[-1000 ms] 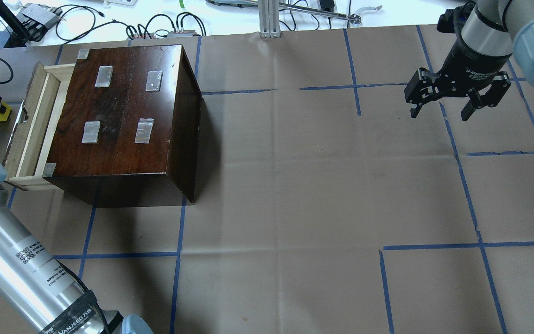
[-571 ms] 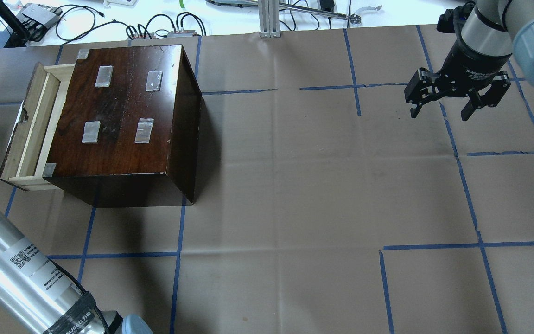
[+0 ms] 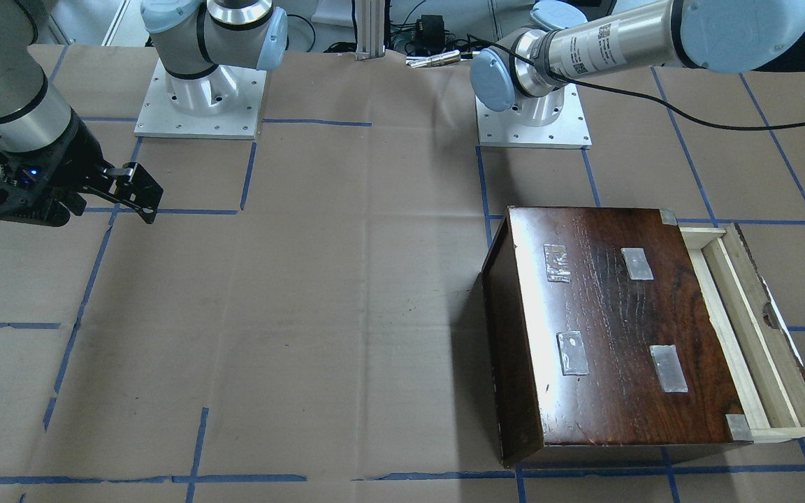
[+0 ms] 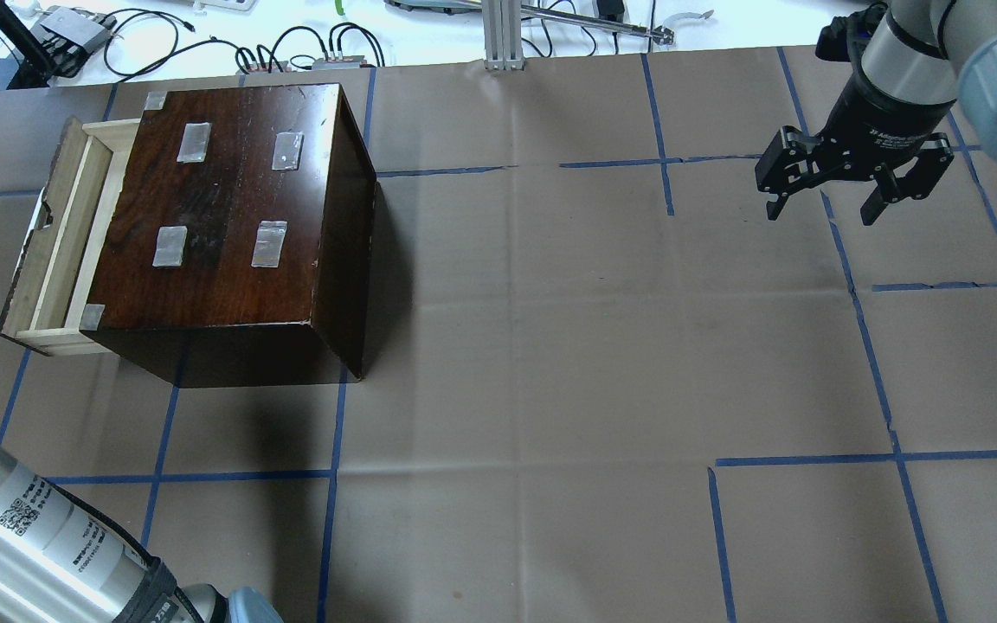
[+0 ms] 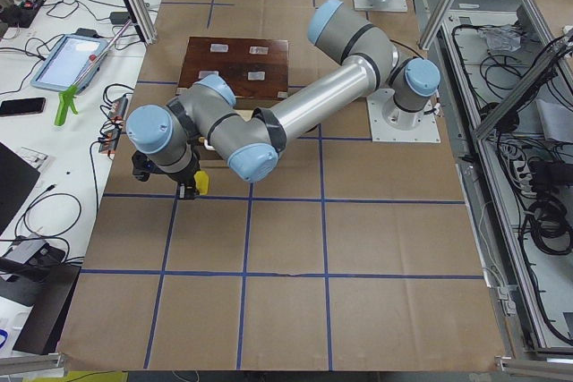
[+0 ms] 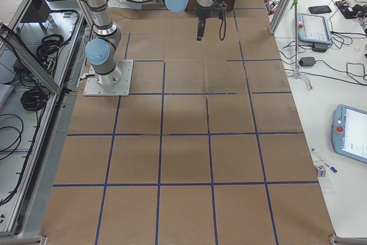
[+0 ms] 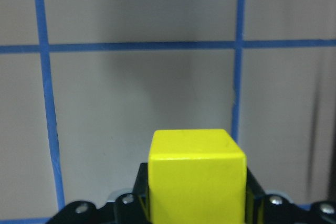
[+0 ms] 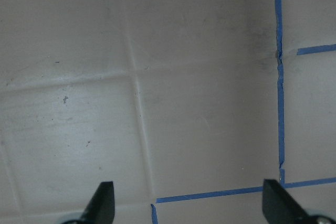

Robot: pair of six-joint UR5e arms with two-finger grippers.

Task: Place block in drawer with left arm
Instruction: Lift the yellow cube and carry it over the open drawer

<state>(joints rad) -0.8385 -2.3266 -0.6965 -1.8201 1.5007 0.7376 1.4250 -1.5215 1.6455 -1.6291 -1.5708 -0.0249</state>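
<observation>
I will let go of the yellow block with my left gripper in the drawer's pale tray [image 3: 727, 310], level with the notch in the tray's front.
The yellow block [image 7: 197, 174] is clamped between my left gripper's black fingers over brown paper with blue tape lines. In the exterior left view, my left gripper [image 5: 186, 187] holds the block [image 5: 201, 183] just outside the drawer's front, apart from the box. It is out of the overhead and front-facing views. The drawer [image 4: 53, 242] stands pulled out of the dark-brown box [image 4: 230, 208], and its pale tray [image 3: 745, 335] looks empty. My right gripper [image 4: 820, 212] is open and empty above the far right of the table; the right wrist view [image 8: 191, 208] shows only paper between its fingers.
The left arm's silver tube [image 4: 22, 528] crosses the near left corner. The table [image 4: 594, 363] is covered in brown paper with blue tape lines. Cables and devices [image 4: 74, 30] lie along the far edge, beyond the box.
My left gripper with the yellow block has moved out past the left edge of the overhead view, away from the drawer's front. The right arm has not moved.
</observation>
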